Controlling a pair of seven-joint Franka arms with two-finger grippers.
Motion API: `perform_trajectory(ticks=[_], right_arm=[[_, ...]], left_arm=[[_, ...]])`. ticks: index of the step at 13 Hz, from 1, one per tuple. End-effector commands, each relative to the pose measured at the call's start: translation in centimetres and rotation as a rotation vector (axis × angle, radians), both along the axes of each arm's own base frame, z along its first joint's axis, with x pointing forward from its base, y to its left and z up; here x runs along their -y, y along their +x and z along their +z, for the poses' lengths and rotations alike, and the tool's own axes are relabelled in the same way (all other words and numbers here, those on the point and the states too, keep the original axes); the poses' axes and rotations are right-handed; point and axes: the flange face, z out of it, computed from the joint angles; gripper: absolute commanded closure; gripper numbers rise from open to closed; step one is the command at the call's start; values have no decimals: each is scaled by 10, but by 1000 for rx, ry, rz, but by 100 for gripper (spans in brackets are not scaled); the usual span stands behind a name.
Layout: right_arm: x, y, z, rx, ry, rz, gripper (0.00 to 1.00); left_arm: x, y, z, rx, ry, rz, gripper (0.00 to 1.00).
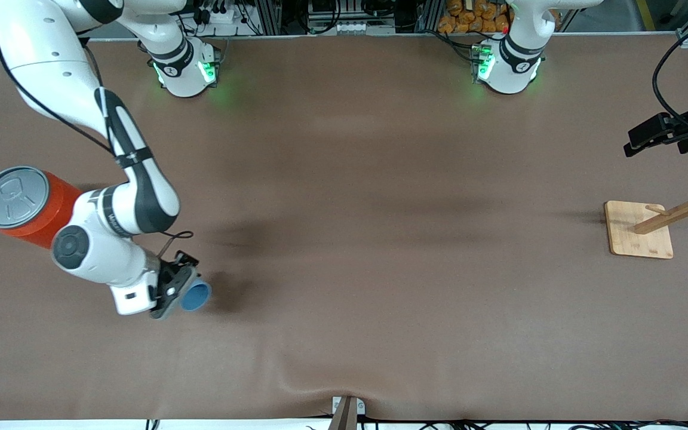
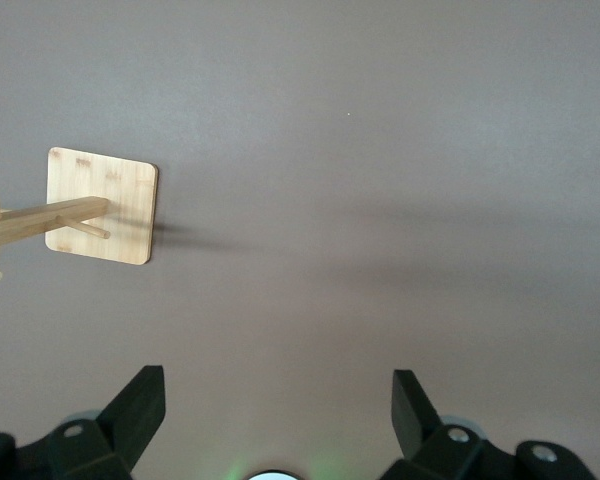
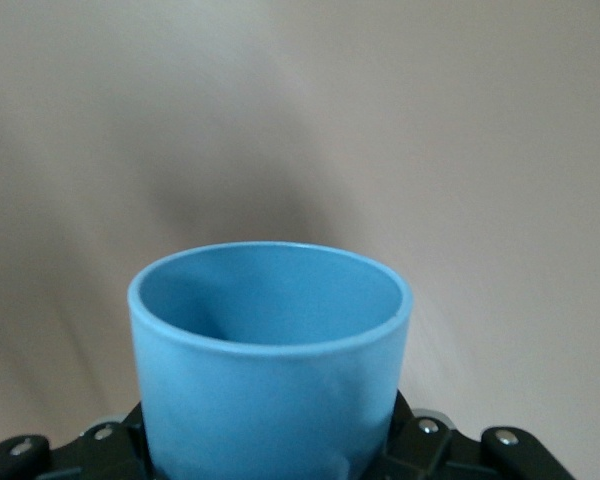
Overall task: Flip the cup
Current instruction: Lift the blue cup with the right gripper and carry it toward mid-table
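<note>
I need to set the light blue cup, now tilted on its side above the table, on the table midway (image 1: pixel 343 236) between the orange can and wooden rack, using my right gripper.
The small light blue cup (image 1: pixel 196 296) is held in my right gripper (image 1: pixel 178 291), tilted on its side above the table near the right arm's end, with its open mouth pointing away from the wrist. In the right wrist view the cup (image 3: pixel 270 365) fills the space between the jaws and its darker blue inside shows. My right gripper is shut on it. My left gripper (image 1: pixel 657 136) waits, open and empty, high over the left arm's end of the table; its two dark fingers (image 2: pixel 140 400) stand wide apart.
A large orange can (image 1: pixel 27 206) with a grey pull-tab lid stands at the right arm's end, beside the right arm's wrist. A wooden rack on a bamboo base (image 1: pixel 639 230) stands at the left arm's end; it also shows in the left wrist view (image 2: pixel 100 205).
</note>
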Motion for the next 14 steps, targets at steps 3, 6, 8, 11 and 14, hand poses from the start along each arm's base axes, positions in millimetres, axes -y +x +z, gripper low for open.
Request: perform_trajectory(ticks=[3,6,8,11,14], right_arm=[[-117,-27,13,114,13,376,67],[-211,-65,13,135,9,533,67],[-259,-83,-1,174,13,593,67],[-313,-115,-31,191,-8,682,68],[-344,-139,-44,198,-69,734,68]], left_arm=[[1,-1,3,-5,1,1,0],[2,0,1,-8,1,-1,0],[3,0,2,-6,1,-2,0],[4,0,1,-8,1,-4,0],[3,0,2,-5,1,-4,0]])
